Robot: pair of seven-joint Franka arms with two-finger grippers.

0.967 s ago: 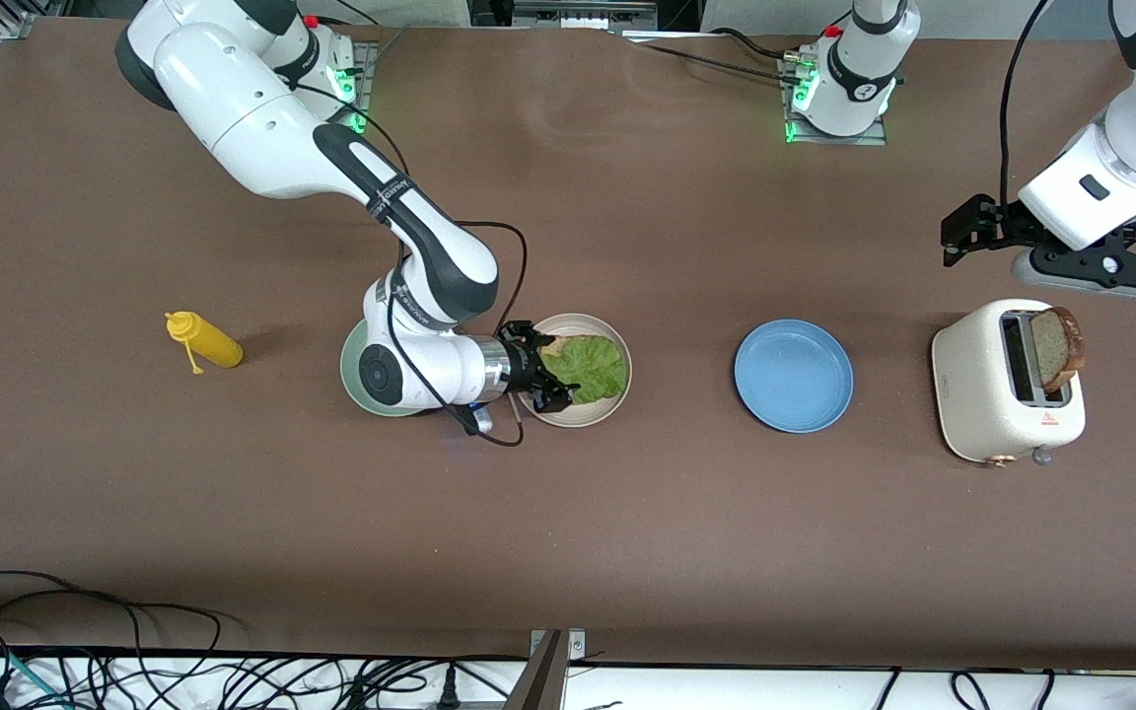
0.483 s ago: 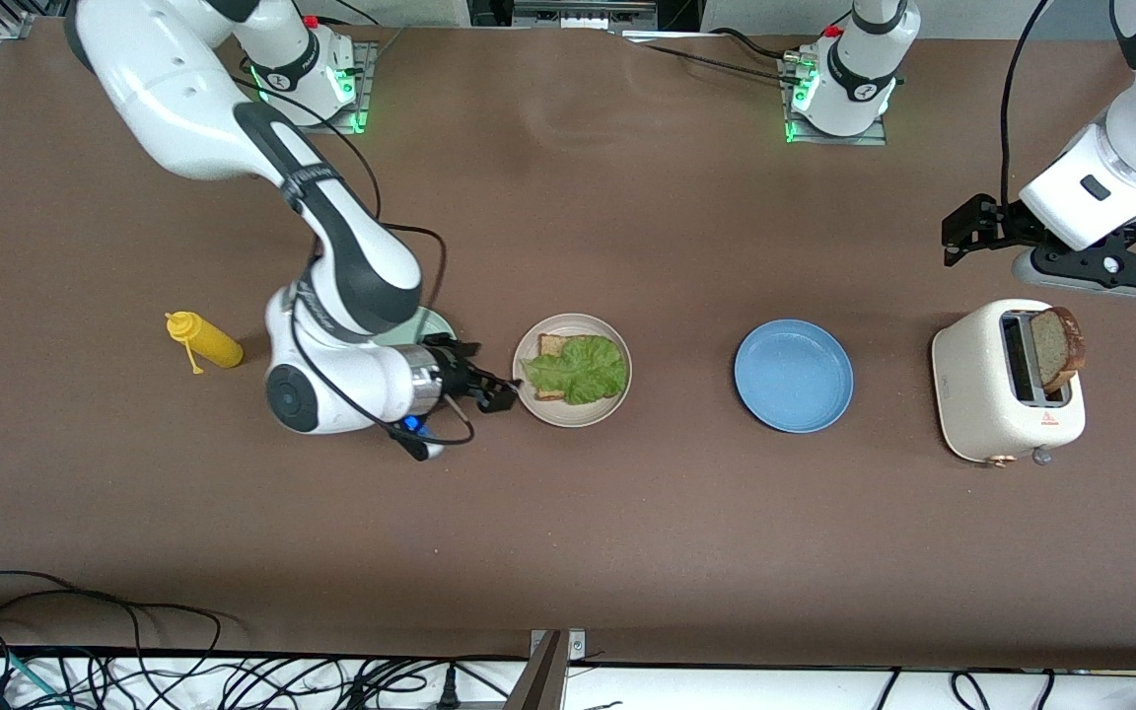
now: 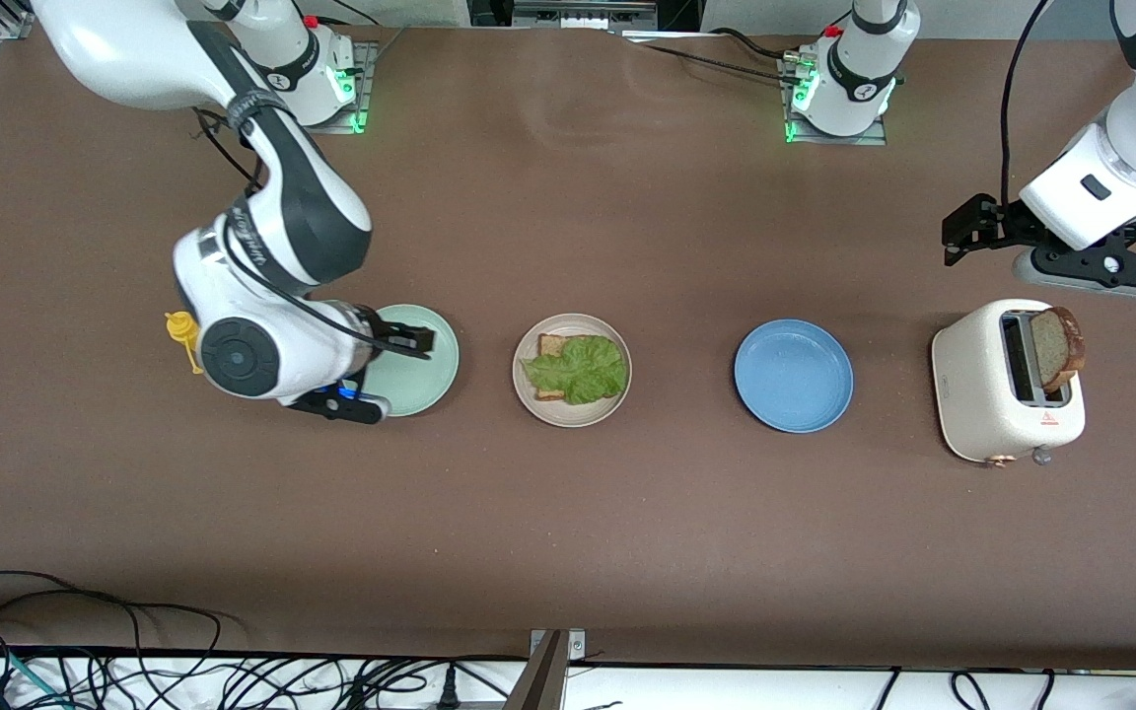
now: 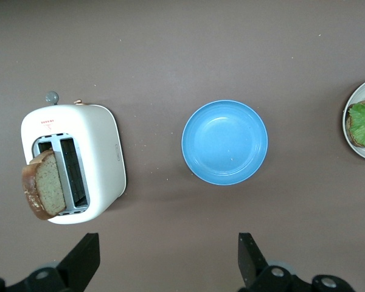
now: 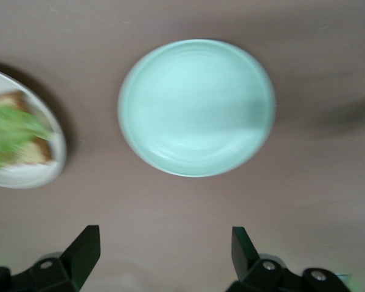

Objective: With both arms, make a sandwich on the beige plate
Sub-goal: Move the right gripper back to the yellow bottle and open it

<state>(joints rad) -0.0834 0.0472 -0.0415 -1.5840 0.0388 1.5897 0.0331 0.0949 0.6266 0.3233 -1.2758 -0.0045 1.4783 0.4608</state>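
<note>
Next, my right gripper goes to the yellow squeeze bottle's body [image 3: 183, 331], below its cap, and closes there.
The beige plate [image 3: 568, 416] sits mid-table with one bread slice [image 3: 551, 345] on it and a green lettuce leaf [image 3: 580, 368] on top. A second bread slice [image 3: 1059, 347] stands in the white toaster [image 3: 982, 385]. My right gripper [image 3: 422, 343] is open and empty over the mint green plate [image 3: 420, 383]. My left gripper [image 3: 953, 237] is open and empty, waiting in the air over the table beside the toaster. The left wrist view shows its gripper [image 4: 167, 261], the toaster [image 4: 100, 152] and the bread [image 4: 44, 191]. The right wrist view shows its gripper [image 5: 164, 255] and the beige plate [image 5: 30, 176].
A blue plate [image 3: 793, 375] lies between the beige plate and the toaster, also in the left wrist view [image 4: 225, 142]. A yellow squeeze bottle [image 3: 183, 330] lies partly hidden by the right arm. The mint green plate is in the middle of the right wrist view [image 5: 196, 106]. Cables hang along the table's front edge.
My right gripper has drawn away from the beige plate toward the right arm's end and now hangs over the mint green plate. The lettuce stays on the bread. The left arm has not moved.
</note>
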